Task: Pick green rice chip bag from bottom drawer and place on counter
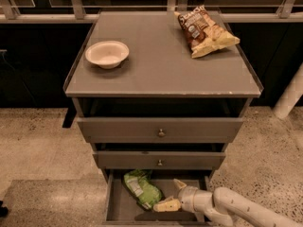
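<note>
I will close my gripper on the green rice chip bag at the middle of the long side (149,186), which is the side that faces my gripper.
The green rice chip bag (141,188) lies in the open bottom drawer (123,211), left of middle, its white label facing up. My gripper (173,194) reaches into the drawer from the lower right, just right of the bag. Its two pale fingers are spread apart, one pointing up-left and one (164,205) low and close to the bag's lower end. Nothing is held between them. The counter (161,60) is the grey top of the cabinet above.
A cream bowl (107,54) sits on the counter's left. A brown-and-cream chip bag (204,30) lies at its back right. Two upper drawers with small knobs (161,133) are shut. A white post (289,98) stands at right.
</note>
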Controlling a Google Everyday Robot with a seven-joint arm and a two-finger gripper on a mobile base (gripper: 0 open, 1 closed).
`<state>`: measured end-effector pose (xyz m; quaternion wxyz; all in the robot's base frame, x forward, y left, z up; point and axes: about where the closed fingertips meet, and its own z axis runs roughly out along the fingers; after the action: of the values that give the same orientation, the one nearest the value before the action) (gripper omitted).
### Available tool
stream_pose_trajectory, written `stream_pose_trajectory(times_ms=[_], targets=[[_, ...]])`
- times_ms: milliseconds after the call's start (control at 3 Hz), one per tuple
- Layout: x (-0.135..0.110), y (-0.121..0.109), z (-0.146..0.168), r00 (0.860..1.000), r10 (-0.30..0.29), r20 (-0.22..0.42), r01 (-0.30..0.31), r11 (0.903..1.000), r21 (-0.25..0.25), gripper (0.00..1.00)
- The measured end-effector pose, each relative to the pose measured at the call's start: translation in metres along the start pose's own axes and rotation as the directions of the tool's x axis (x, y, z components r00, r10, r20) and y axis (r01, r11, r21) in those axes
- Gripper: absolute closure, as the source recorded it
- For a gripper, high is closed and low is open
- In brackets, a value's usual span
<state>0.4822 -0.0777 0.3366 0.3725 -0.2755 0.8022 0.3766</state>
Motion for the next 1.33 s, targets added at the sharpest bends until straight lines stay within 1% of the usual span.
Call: stream_pose_trajectory(times_ms=[333, 667, 1000, 1333], targets=[[0.023, -0.015, 0.023, 1.0, -0.002, -0.013, 0.002, 1.0, 0.006, 0.0], [0.039, -0.037, 0.045, 1.0, -0.004, -0.029, 0.004, 1.0, 0.008, 0.0], [0.053, -0.054, 0.069, 0.999, -0.004, -0.041, 0.004, 1.0, -0.008, 0.0], [0.063, -0.071, 0.095, 0.998, -0.018, -0.065, 0.017, 0.9995, -0.027, 0.0]])
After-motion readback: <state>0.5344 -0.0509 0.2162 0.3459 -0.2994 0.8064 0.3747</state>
